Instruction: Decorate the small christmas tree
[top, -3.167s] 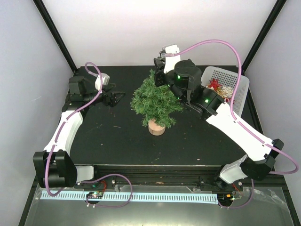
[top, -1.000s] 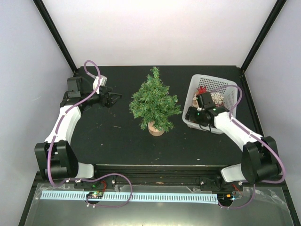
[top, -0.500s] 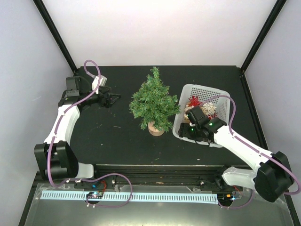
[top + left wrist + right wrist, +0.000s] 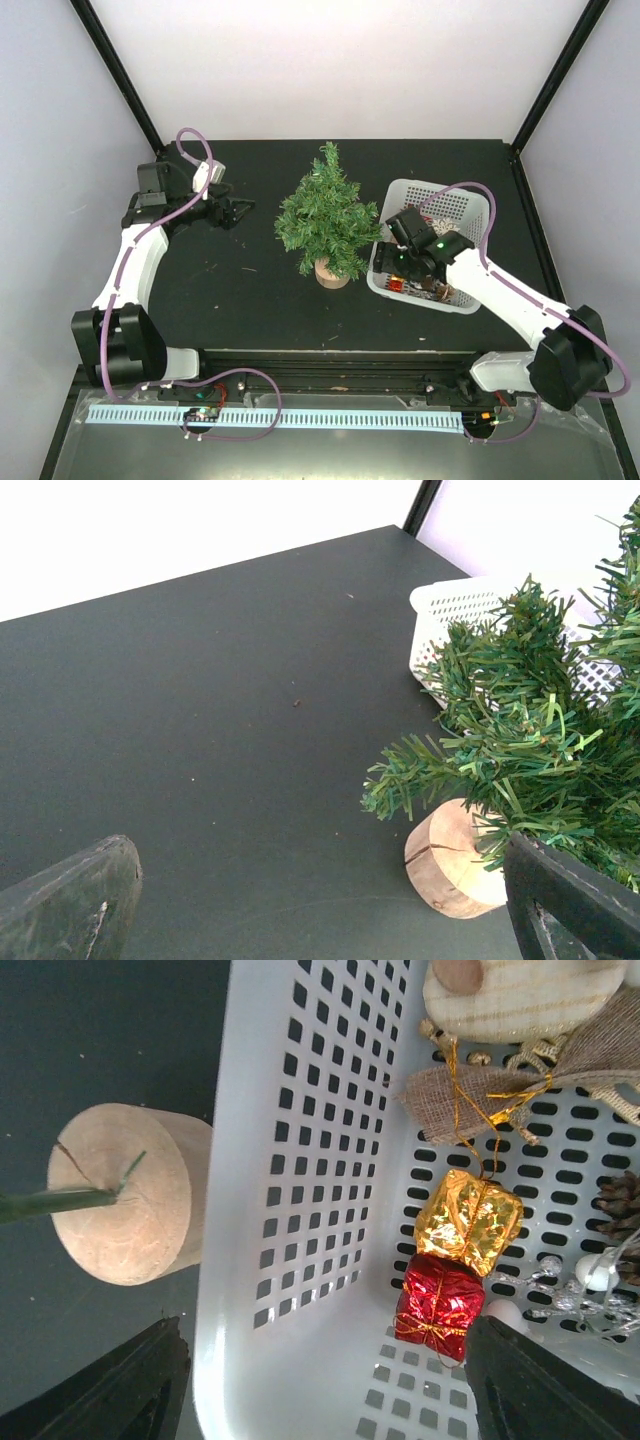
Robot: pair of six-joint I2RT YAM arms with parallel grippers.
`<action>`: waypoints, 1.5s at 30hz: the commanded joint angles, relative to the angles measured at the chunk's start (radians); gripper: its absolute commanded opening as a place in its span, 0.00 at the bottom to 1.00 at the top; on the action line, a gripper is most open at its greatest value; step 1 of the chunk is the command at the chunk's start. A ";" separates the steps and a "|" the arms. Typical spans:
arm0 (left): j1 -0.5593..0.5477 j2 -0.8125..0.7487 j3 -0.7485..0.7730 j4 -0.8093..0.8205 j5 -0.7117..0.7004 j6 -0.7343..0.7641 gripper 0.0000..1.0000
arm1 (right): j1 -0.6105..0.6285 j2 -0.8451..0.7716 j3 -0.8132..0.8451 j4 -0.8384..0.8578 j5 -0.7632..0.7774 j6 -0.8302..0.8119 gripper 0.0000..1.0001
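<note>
My right gripper is to go next to the red star's edge (image 4: 427,219) in the far part of the basket, near the tree, and close there.
The small christmas tree (image 4: 328,222) stands mid-table on its round wooden stump (image 4: 332,272), bare of ornaments. Right beside it sits a white perforated basket (image 4: 462,197) holding a gold gift (image 4: 468,1222), a red gift (image 4: 438,1305) and a wooden ornament with a burlap bow (image 4: 520,995). My right gripper (image 4: 325,1360) is open and straddles the basket's tree-side wall (image 4: 320,1160), one finger outside it and one inside near the red gift. To the left of the tree, my left gripper (image 4: 235,213) is open and holds nothing. In its wrist view the stump (image 4: 450,860) sits close to the right finger.
A pine cone (image 4: 622,1205) and a silver ornament (image 4: 590,1280) lie deeper in the basket. The stump (image 4: 125,1195) almost touches the basket's outer wall. Black frame posts rise at the table's back corners (image 4: 545,85).
The basket has slid left and nearer, ending up next to the tree's stump, with my right gripper travelling along at its wall. The left arm has barely moved.
</note>
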 commanded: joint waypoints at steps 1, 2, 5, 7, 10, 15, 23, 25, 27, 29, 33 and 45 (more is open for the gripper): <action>0.009 -0.025 0.018 0.005 -0.001 -0.001 0.99 | 0.007 0.027 -0.039 0.073 -0.027 0.011 0.76; 0.009 -0.025 0.018 0.007 -0.001 -0.002 0.99 | 0.007 0.029 -0.045 0.085 -0.033 0.012 0.76; 0.011 -0.026 0.012 0.017 -0.001 -0.012 0.99 | 0.007 0.039 -0.053 0.118 -0.054 0.014 0.76; 0.010 -0.026 0.002 0.029 0.003 -0.021 0.99 | 0.006 0.049 -0.056 0.137 -0.069 0.011 0.76; 0.010 -0.023 -0.011 0.037 0.007 -0.025 0.99 | 0.007 0.059 -0.071 0.162 -0.082 0.010 0.77; 0.010 -0.014 -0.012 0.036 0.007 -0.019 0.99 | 0.008 0.064 -0.135 0.221 -0.088 0.002 0.79; 0.011 -0.006 -0.009 0.031 0.014 -0.023 0.99 | 0.019 0.066 -0.157 0.211 -0.075 0.007 0.78; 0.010 -0.007 -0.011 0.032 0.014 -0.020 0.99 | 0.023 0.045 -0.167 0.186 -0.068 0.011 0.78; 0.011 -0.006 -0.014 0.029 0.013 -0.018 0.99 | 0.028 0.005 -0.187 0.161 -0.065 0.018 0.78; 0.012 -0.005 -0.016 0.029 0.013 -0.016 0.99 | 0.030 -0.039 -0.213 0.136 -0.066 0.023 0.78; 0.011 -0.003 -0.014 0.028 0.014 -0.018 0.99 | 0.038 -0.132 -0.252 0.070 -0.062 0.035 0.78; 0.011 0.028 0.009 0.011 0.010 -0.016 0.99 | 0.089 -0.324 -0.270 -0.145 -0.027 0.115 0.78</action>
